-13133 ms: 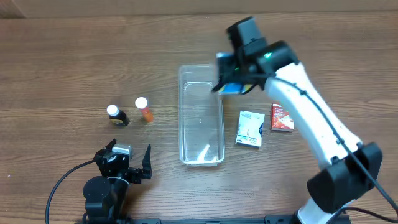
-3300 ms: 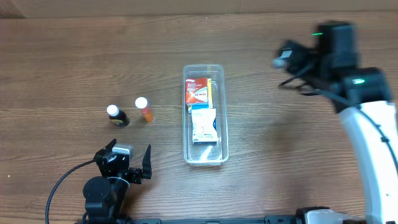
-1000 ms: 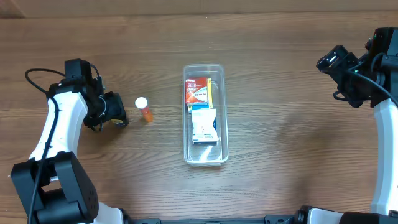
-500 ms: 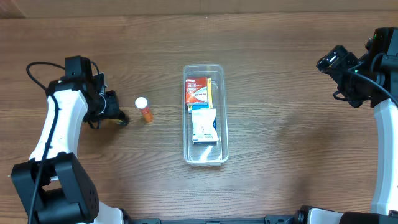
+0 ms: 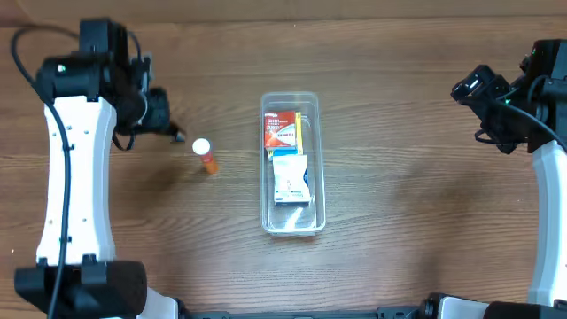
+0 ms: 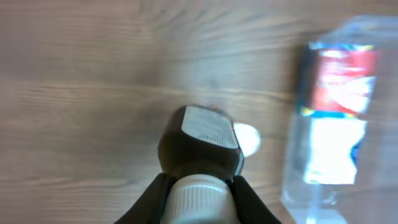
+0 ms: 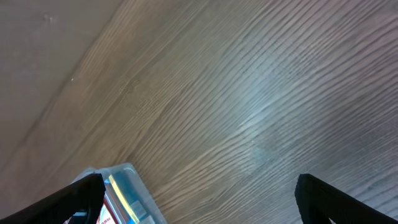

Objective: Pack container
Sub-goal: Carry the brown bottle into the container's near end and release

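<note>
My left gripper has the small dark bottle. It will let go of it in the container, between the white packet and the container's near end (image 5: 307,217) (image 6: 351,202).
The container (image 5: 291,221) is a clear long bin at the table's middle. A red packet (image 5: 281,130) and a white packet (image 5: 290,182) lie in it. My left gripper (image 5: 163,122) is up at the far left, shut on a small dark bottle (image 6: 200,146), with both fingers clamped on its white cap (image 6: 198,198). An orange bottle (image 5: 206,154) with a white cap stands on the table to its right, just behind the held one in the left wrist view. My right gripper (image 5: 483,96) hangs open and empty at the far right, well away from the container (image 7: 127,186).
Bare wood table lies all round the container (image 6: 336,118). The left arm's white links run down the left side to its base at the near edge. The right arm's links stand along the right edge.
My left gripper has shut on the dark bottle's cap and lifted it off the table, moving toward the far side. The orange bottle stayed put; the right arm moved away from the container.
</note>
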Robot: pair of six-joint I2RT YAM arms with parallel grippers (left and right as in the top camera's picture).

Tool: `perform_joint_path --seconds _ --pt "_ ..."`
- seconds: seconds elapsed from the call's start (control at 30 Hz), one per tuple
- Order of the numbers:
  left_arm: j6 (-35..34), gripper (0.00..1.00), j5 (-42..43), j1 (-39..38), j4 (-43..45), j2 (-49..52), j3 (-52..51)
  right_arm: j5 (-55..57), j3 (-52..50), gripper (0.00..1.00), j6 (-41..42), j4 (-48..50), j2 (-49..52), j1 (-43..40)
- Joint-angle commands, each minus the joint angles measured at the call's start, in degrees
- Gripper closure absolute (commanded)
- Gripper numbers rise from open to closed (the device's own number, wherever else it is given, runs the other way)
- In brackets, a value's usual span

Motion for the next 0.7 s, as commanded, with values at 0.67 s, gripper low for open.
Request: perform_joint_path --seconds 0.67 --pt "-25.92 0.8 -2.84 -48.96 13.75 -2.19 -19.3 -0.5 0.42 0.0 0.26 0.31 0.07 -0.17"
